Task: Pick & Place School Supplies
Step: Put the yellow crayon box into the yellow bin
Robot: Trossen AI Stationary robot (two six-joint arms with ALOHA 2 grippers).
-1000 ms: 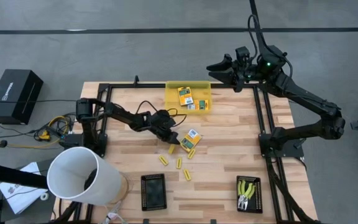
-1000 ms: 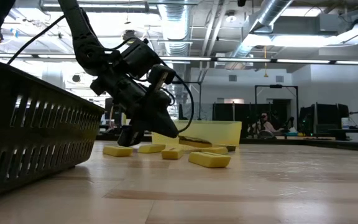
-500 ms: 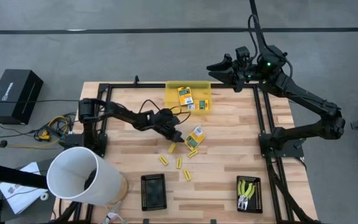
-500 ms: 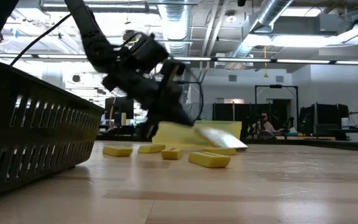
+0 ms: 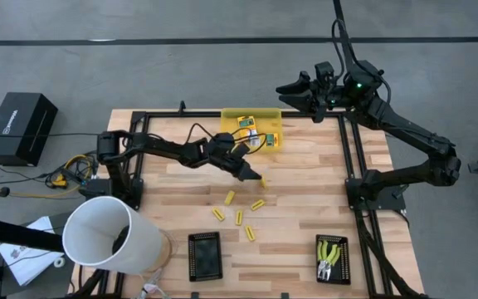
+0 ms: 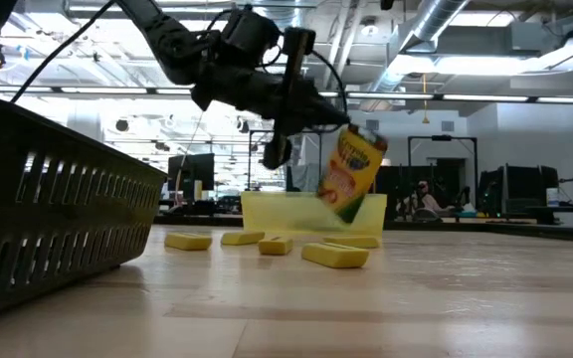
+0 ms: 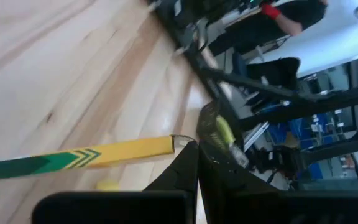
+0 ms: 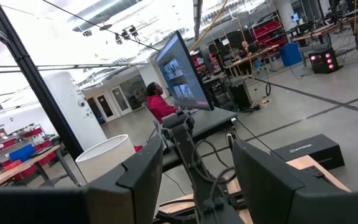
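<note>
Next, my left gripper releases the printed box inside the yellow bin's corner [image 5: 238, 139] nearest the white bucket, beside other boxes.
My left gripper [image 5: 254, 174] is above the table's middle, shut on a flat yellow-and-green printed box [image 6: 351, 174]. The box shows edge-on in the left wrist view [image 7: 73, 158]. More such boxes lie in the translucent yellow bin [image 5: 251, 129], just beyond the gripper on its far side. Several short yellow sticks [image 5: 239, 216] lie flat on the wood, nearer than the gripper. Two tools with yellow-green handles [image 5: 331, 252] lie in the near right black tray. My right gripper [image 5: 293, 86] waits open, high above the far edge. My left gripper pinches the box between its two fingers at its upper end [image 6: 344, 134], coming from above and slanting from the table's left. The box is lifted clear and hangs tilted below the fingers [image 6: 311, 109]. In the wrist view one finger [image 7: 185, 171] lies against the box's corner [image 7: 166, 145].
A second black tray [image 5: 205, 254] sits at the near edge; its slotted wall [image 6: 58, 219] fills the low view's left. A large white bucket [image 5: 110, 234] stands at the near left corner. The black frame rails [image 5: 351, 149] border the table.
My left gripper has taken the box off the table and lifted it clear, moving up, right and toward the far edge, closer to the yellow bin. The box, lying flat beside the sticks before, now hangs tilted below the fingers. The sticks have stayed put.
</note>
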